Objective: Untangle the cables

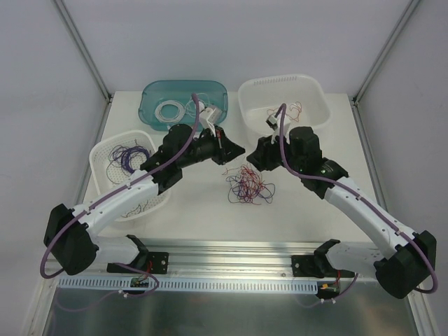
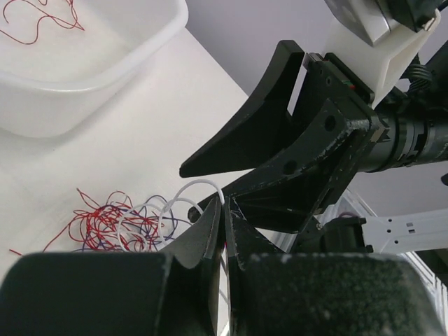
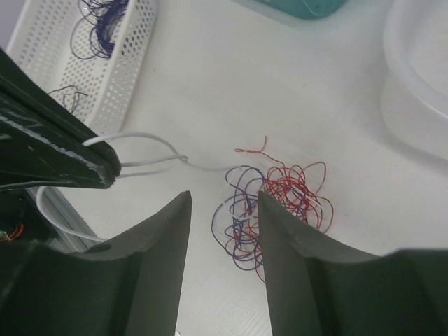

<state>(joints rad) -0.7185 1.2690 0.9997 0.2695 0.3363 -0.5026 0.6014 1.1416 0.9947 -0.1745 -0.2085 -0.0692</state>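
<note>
I should take that loop (image 3: 183, 158) with my right gripper and pull it away, as the white wire loops over itself beside my left gripper and runs into the clump.
The cables (image 1: 248, 185) lie as a loose clump of red, dark purple and white wires on the table between my arms; the clump also shows in the left wrist view (image 2: 115, 222) and the right wrist view (image 3: 280, 199). My left gripper (image 2: 225, 210) is shut on a white wire (image 2: 183, 194) that loops out of the clump. In the right wrist view its tip (image 3: 105, 168) holds the white wire (image 3: 150, 150) in slack loops above the table. My right gripper (image 3: 224, 199) is open and empty, hovering above the back edge of the clump. In the top view the left gripper (image 1: 235, 150) and the right gripper (image 1: 254, 157) face each other closely.
A teal bin (image 1: 150, 98) with white wires stands at the back. A white tub (image 1: 315, 94) with red wires is at back right. A white mesh basket (image 1: 101, 150) with purple wires is at the left, under the left arm.
</note>
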